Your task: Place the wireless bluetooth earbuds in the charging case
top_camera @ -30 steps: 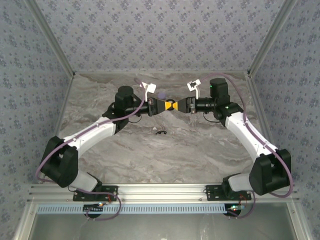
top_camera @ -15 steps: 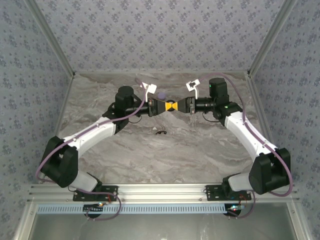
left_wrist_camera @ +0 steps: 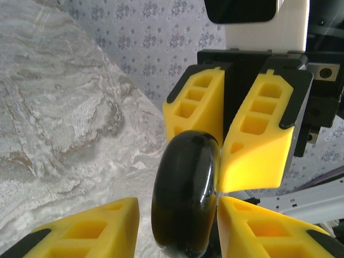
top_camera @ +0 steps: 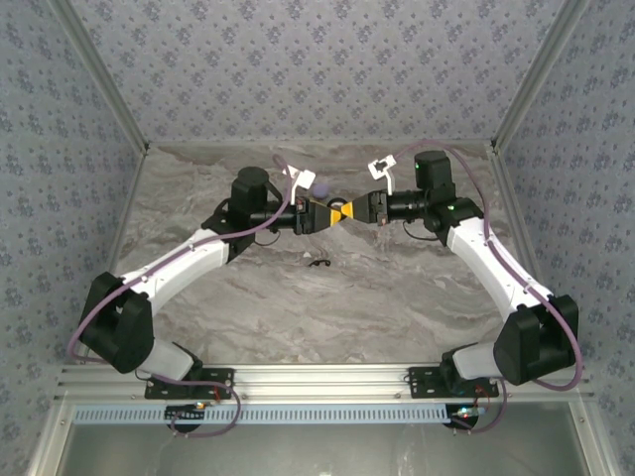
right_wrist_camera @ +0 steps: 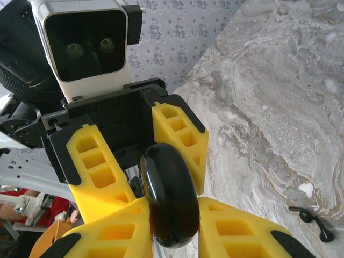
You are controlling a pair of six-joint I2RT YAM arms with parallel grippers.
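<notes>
The closed charging case has my right gripper shut on it, so next my left gripper grips the case's near end [left_wrist_camera: 181, 239] to free my right gripper to open the lid.
The charging case [left_wrist_camera: 185, 193], a glossy black rounded disc, hangs edge-on above the table's middle, where my two grippers meet tip to tip. My right gripper [right_wrist_camera: 172, 212] is shut on it, both yellow pads pressed to its faces. Facing it, my left gripper [left_wrist_camera: 177, 215] is open: one finger [left_wrist_camera: 102, 226] stands clear of the case, while the other lies close beside it. In the top view the left gripper [top_camera: 327, 211] and right gripper [top_camera: 348, 210] hide all but the case's black rim. A small pale-lilac blob [top_camera: 322, 187] sits behind the left wrist; I cannot tell whether it is an earbud.
A small black curved piece [top_camera: 318, 264] lies on the marble table [top_camera: 298, 307] in front of the grippers, also seen low in the right wrist view as the curved piece [right_wrist_camera: 314, 221]. Patterned walls close the back and both sides.
The right gripper has closed onto the case and the left gripper's jaws have spread apart off it. Both wrists have shifted slightly; the case stays held aloft.
</notes>
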